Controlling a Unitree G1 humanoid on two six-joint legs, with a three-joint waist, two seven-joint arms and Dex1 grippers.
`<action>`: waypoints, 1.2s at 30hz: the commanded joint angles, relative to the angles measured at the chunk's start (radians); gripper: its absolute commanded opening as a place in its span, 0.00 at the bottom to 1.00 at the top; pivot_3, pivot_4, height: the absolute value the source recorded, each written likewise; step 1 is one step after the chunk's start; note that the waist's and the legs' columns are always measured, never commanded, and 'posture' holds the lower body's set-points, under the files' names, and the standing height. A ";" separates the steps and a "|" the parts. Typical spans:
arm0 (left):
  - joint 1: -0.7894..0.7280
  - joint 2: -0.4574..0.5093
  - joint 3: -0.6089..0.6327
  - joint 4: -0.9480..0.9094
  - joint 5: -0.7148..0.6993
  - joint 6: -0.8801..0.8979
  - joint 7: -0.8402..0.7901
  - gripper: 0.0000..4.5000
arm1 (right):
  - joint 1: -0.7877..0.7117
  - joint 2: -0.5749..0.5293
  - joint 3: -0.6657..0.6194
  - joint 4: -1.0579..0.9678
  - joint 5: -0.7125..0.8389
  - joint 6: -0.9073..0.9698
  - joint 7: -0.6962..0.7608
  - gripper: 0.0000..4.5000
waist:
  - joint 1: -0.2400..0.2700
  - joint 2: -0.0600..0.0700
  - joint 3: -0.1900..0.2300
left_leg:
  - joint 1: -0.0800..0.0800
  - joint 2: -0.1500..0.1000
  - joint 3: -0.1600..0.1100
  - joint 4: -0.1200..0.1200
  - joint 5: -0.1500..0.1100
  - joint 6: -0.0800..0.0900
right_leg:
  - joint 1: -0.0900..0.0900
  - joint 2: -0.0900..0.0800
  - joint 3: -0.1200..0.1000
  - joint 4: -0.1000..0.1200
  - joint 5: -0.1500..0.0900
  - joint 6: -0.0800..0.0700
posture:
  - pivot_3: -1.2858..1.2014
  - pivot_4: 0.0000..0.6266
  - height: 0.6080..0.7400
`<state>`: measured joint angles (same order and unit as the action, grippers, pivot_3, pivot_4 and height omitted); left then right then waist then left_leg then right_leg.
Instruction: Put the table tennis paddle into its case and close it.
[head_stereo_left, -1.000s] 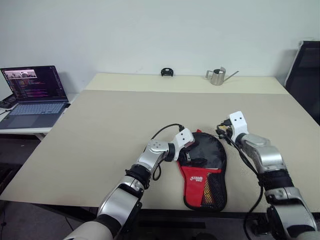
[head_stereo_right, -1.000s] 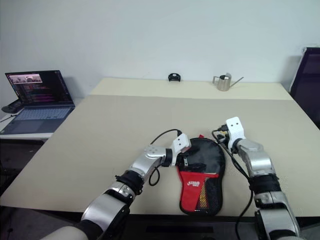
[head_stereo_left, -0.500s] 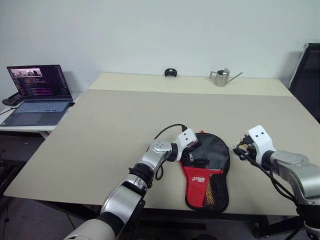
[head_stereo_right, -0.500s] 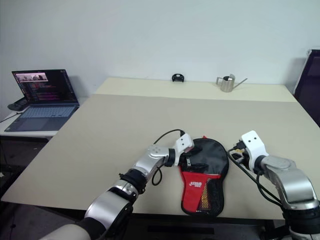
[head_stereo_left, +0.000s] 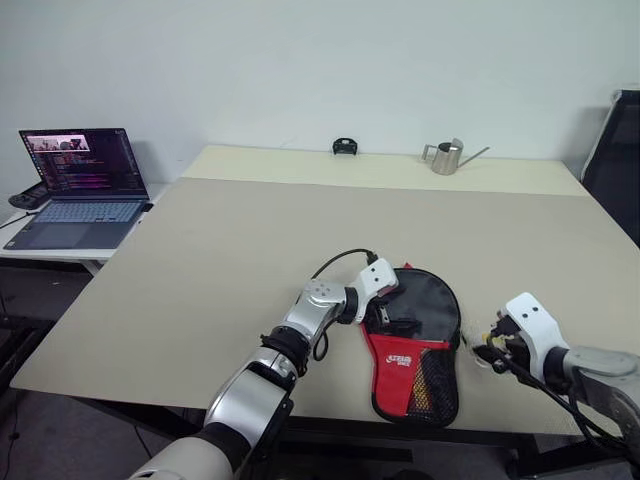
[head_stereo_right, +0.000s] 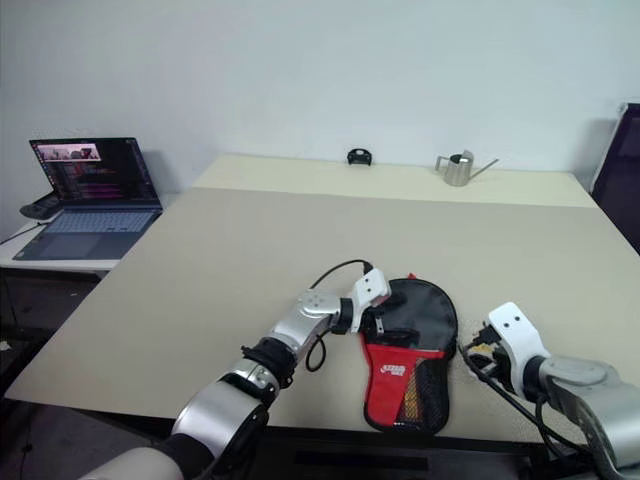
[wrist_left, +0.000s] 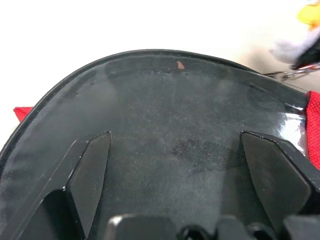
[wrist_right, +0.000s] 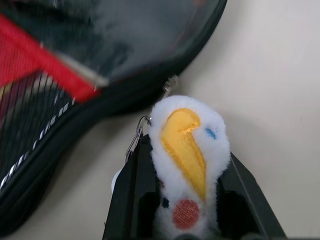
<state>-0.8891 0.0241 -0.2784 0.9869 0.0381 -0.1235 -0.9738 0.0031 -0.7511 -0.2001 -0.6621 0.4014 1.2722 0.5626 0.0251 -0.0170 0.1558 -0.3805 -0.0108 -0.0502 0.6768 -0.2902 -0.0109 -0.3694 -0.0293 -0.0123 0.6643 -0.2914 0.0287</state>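
I will use my right gripper to let the plush charm hang over the table's front edge (head_stereo_left: 404, 442) beside the near end of the case. The charm is now low over the table.
The case (head_stereo_left: 416, 342) lies flat near the table's front edge, round black end away from me, red panel and mesh pocket nearer me. The table tennis paddle is hidden. My left gripper (head_stereo_left: 386, 314) rests open on the black round part (wrist_left: 165, 85), fingers spread wide (wrist_left: 175, 142). Just off the case's right edge, low over the table, my right gripper (head_stereo_left: 487, 349) is shut on a small white plush charm (wrist_right: 186, 134) with a yellow beak. A metal clip links the charm to the zipper pull (wrist_right: 170, 85) at the case's rim (wrist_right: 125, 95).
An open laptop (head_stereo_left: 75, 180) sits on a side table at the left. A metal watering can (head_stereo_left: 445, 157) and a small black object (head_stereo_left: 346, 146) stand at the table's far edge. A dark chair (head_stereo_left: 620, 150) stands at the right. The case lies close to the table's front edge (head_stereo_left: 330, 420).
My right gripper has drawn back along the case's right side toward the front edge, keeping the plush charm. The left gripper has stayed on the case. The camera has shifted slightly.
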 joint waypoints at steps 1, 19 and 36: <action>0.035 -0.003 -0.050 0.080 0.070 0.016 0.005 1.00 | 0.055 -0.034 -0.066 -0.084 0.062 0.037 0.043 0.15 | 0.000 0.000 0.000 | 0.000 0.000 0.000 0.000 0.000 0.000 | 0.000 0.000 0.000 -0.001 0.000 0.000 | 0.52 0.24 1.00; 0.043 -0.015 -0.054 0.080 0.084 0.011 -0.008 1.00 | 0.336 -0.194 -0.168 -0.277 0.306 0.011 0.241 0.15 | 0.005 -0.002 0.000 | -0.002 -0.011 -0.003 -0.001 -0.003 0.006 | 0.002 -0.010 -0.001 -0.003 -0.004 0.007 | 0.52 0.24 1.00; 0.045 -0.030 -0.057 0.076 0.089 0.017 -0.005 1.00 | 0.251 -0.145 0.100 -0.322 0.371 -0.073 0.169 0.15 | 0.003 -0.007 -0.003 | -0.001 -0.011 -0.004 -0.001 -0.003 0.006 | 0.002 -0.011 -0.002 -0.003 -0.005 0.009 | 0.52 0.24 1.00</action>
<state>-0.8885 -0.0030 -0.2805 0.9960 0.0601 -0.1390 -0.9823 0.2755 -0.9076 -0.1455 -0.9590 0.7428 1.2050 0.7430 0.0278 -0.0238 0.1523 -0.3820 -0.0220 -0.0546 0.6759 -0.2936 -0.0051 -0.3670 -0.0401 -0.0142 0.6611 -0.2967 0.0376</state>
